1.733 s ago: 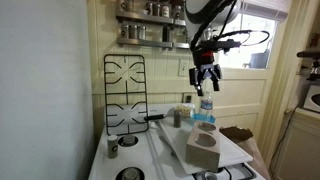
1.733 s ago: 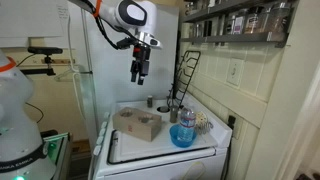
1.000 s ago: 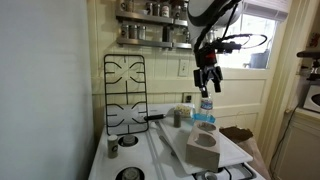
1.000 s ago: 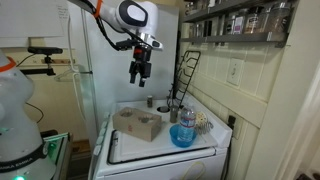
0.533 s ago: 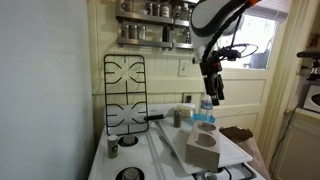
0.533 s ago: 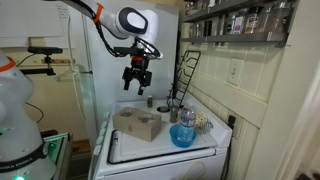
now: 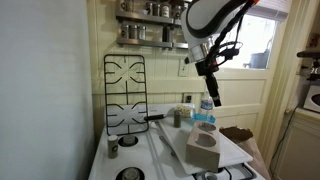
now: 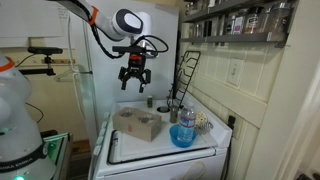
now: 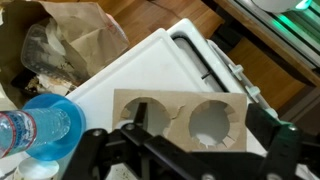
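I should close my gripper on the piece of cardboard point(image 7: 206, 133) point(image 9: 180, 127) that sits between the two round holes of the brown cardboard cup holder.
My gripper point(image 7: 212, 97) point(image 8: 134, 84) hangs open and empty in the air above the white stove top. In the wrist view its two dark fingers point(image 9: 205, 142) spread over a brown cardboard cup holder point(image 9: 178, 108) with two round holes. The holder lies on the stove in both exterior views point(image 7: 204, 146) point(image 8: 138, 124), well below the gripper. A blue bowl point(image 9: 52, 125) point(image 8: 183, 136) and a clear water bottle point(image 9: 14, 130) point(image 8: 187, 118) stand beside the holder.
A black stove grate point(image 7: 124, 93) point(image 8: 186, 70) leans upright against the back wall. Small jars point(image 7: 176, 116) point(image 8: 163, 108) stand near it. A spice shelf point(image 7: 150, 30) hangs above. A crumpled paper bag point(image 9: 70, 40) sits on the floor beside the stove.
The wrist has tilted and turned and the gripper has swung sideways above the stove, staying open and empty. The things on the stove have not moved.
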{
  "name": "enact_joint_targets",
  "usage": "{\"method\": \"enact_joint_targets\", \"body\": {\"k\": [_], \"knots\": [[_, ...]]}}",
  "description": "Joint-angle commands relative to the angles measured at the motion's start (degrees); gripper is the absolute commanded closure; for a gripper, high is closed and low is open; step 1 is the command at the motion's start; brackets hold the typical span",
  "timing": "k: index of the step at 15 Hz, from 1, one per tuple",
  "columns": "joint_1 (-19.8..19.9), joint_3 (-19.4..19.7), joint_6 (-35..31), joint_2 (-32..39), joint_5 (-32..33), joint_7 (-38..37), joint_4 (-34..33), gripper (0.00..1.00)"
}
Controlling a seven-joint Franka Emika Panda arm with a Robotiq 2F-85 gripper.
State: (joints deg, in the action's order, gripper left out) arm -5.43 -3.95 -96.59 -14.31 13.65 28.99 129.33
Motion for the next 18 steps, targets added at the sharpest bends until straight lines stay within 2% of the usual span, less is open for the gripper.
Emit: {"method": "enact_joint_targets", "body": {"k": [1, 5, 7, 8, 12, 15, 18], "knots": [[-1.3, 2.2, -8.8, -4.3, 1.8, 9.7, 8.4, 0.00], [0.2, 6.3, -21.8, -5.7, 0.8, 18.5, 16.9, 0.00], [0.7, 8.4, -25.1, -4.4, -1.6, 21.7, 18.2, 0.00], [0.8, 6.7, -22.1, -3.2, 0.0, 18.2, 15.5, 0.00], [1.2, 7.7, -27.9, -4.2, -0.2, 19.5, 17.5, 0.00], [0.9, 7.3, -31.9, -2.1, -3.1, 15.4, 18.2, 0.00], [1.1, 6.1, -33.2, -1.7, -4.1, 9.0, 19.5, 0.00]]}}
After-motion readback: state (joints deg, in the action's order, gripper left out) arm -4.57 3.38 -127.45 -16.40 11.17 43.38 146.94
